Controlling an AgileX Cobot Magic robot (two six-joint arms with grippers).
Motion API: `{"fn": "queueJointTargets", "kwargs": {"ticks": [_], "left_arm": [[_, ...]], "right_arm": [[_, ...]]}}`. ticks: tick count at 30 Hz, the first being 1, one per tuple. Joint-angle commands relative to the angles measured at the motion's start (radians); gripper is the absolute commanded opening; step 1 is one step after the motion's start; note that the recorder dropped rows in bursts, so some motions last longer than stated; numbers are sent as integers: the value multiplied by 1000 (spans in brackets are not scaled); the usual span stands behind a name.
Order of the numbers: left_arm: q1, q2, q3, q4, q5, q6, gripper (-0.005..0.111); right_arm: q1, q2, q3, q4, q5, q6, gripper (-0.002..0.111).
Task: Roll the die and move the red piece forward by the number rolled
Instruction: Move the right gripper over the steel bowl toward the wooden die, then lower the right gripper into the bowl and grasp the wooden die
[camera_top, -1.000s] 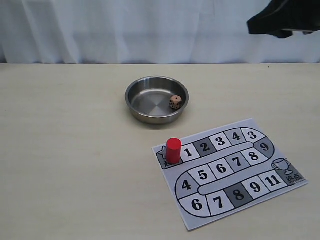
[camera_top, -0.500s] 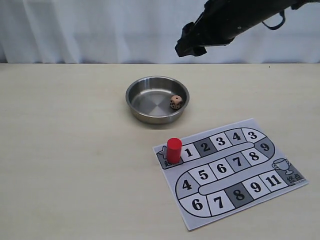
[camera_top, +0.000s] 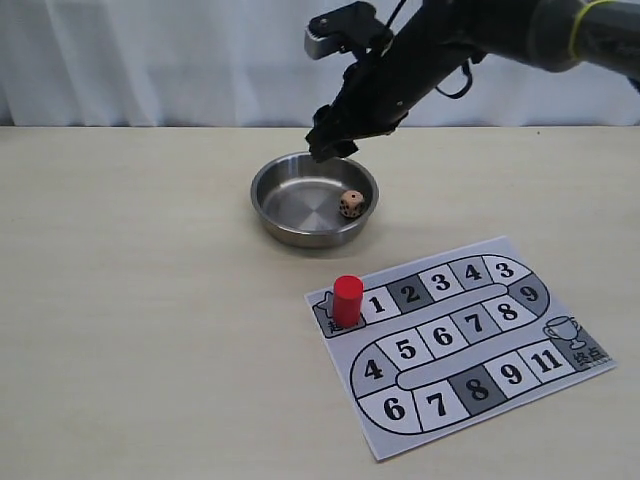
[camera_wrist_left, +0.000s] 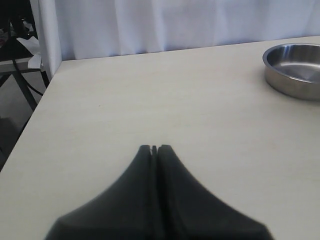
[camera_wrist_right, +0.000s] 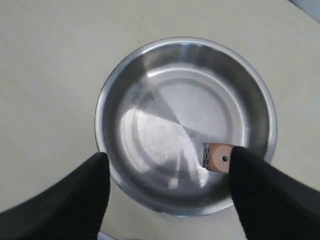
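My right gripper is to close next on the sides of the tan die (camera_top: 351, 204) (camera_wrist_right: 218, 157) inside the steel bowl, because the die has to be rolled.
The tan die (camera_top: 351, 204) lies inside the steel bowl (camera_top: 275, 192), against its right wall. In the right wrist view the die (camera_wrist_right: 217, 158) shows one pip on the face toward the camera. My right gripper (camera_top: 332, 146) hangs open over the bowl's far rim, above the bowl (camera_wrist_right: 125, 85), with nothing between its fingers (camera_wrist_right: 75, 195). The red piece (camera_top: 347, 299) stands upright on the start square at the left end of the board (camera_top: 560, 385). My left gripper (camera_wrist_left: 155, 148) is shut and empty over bare table, out of the exterior view.
The numbered paper board lies at the front right of the table. The bowl (camera_wrist_left: 280, 80) shows at the edge of the left wrist view. A white curtain (camera_top: 150, 60) runs behind the table. Nothing (camera_wrist_left: 42, 105) is close to my left gripper but bare table.
My right arm has swung in from the upper right and come down to the left, ending over the bowl's far rim. Die, red piece and bowl have not moved.
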Motion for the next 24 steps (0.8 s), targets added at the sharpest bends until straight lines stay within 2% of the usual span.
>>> {"fn": "queueJointTargets", "kwargs": {"ticks": [1,14,24], "left_arm": [[-2,0,2,-5,-9,-4,0],[-2,0,2,-5,-9,-4,0],[-2,0,2,-5,-9,-4,0]], "right_arm": [[30,67,-37,-118,-25,42,64],[32,181,-37,-123,-189,48,64],[30,198,-37,-126,-197,66,64]]}}
